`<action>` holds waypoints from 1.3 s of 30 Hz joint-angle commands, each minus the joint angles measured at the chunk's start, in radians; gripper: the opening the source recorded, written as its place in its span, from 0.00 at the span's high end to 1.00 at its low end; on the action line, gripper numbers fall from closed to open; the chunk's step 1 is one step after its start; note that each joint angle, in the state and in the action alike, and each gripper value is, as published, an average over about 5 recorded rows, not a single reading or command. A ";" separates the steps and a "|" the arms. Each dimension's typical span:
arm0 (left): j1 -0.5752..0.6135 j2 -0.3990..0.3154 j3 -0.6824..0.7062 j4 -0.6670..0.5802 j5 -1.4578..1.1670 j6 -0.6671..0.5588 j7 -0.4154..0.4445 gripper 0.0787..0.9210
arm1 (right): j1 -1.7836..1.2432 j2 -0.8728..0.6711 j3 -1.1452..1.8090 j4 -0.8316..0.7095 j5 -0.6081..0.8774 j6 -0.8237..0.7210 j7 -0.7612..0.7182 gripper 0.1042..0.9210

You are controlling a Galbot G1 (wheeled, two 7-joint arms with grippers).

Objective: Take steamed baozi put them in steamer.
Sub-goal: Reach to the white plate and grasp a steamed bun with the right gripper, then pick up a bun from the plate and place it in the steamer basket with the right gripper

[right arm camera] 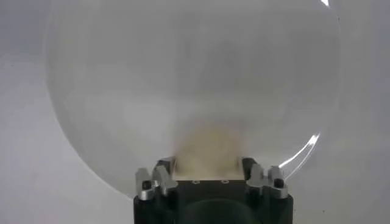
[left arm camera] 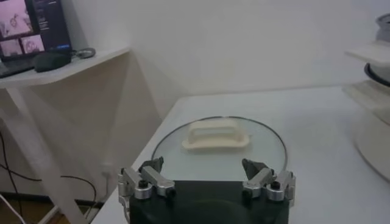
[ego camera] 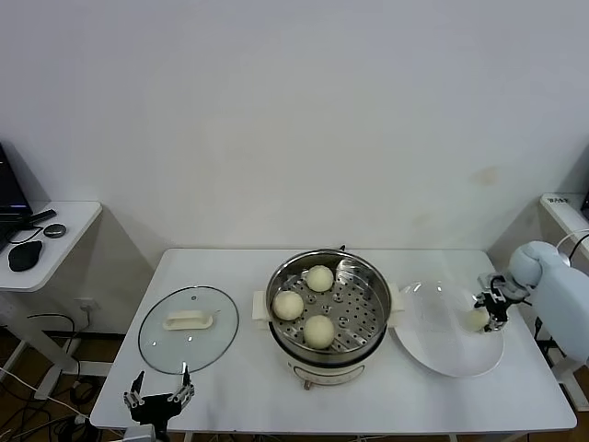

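Observation:
I need to use my right gripper to set the baozi free on the bare part of the steamer's tray (ego camera: pixel 352 296) that faces the white plate.
Three steamed baozi (ego camera: pixel 319 278) lie on the perforated tray inside the steamer (ego camera: pixel 370 273), a shiny steel pot at the table's middle. A further cream-white baozi (ego camera: pixel 478 319) rests on the right side of the flat white plate (ego camera: pixel 442 345). My right gripper (ego camera: pixel 489 310) reaches in from the right and is shut on it. In the right wrist view, the baozi (right arm camera: pixel 207 149) fills the gap between the fingers of the right gripper (right arm camera: pixel 207 169) over the plate (right arm camera: pixel 183 73). My left gripper (ego camera: pixel 159 394) hangs open and empty at the table's front left edge.
A round glass lid (ego camera: pixel 189 329) with a cream handle lies flat left of the steamer, just beyond the left gripper (left arm camera: pixel 207 173); the lid (left arm camera: pixel 219 135) takes up only the lower middle of the left wrist view. A small side table (ego camera: pixel 64 226) with a mouse stands further left.

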 commanded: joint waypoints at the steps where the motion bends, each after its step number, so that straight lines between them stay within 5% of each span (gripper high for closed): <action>1: 0.002 -0.003 0.004 0.000 0.014 -0.003 -0.003 0.12 | 0.043 -0.026 -0.049 0.040 0.087 -0.024 -0.016 0.46; 9: -0.003 0.000 0.021 0.002 0.030 -0.019 -0.014 0.12 | 0.406 -0.133 -0.446 0.317 0.471 -0.224 -0.058 0.46; 20: -0.013 0.007 0.043 -0.061 0.015 -0.018 -0.017 0.12 | 0.839 0.016 -0.850 0.627 0.963 -0.524 -0.013 0.46; 39: -0.020 0.022 0.037 -0.078 -0.014 -0.015 -0.016 0.12 | 0.746 0.125 -0.978 0.710 0.955 -0.663 0.138 0.47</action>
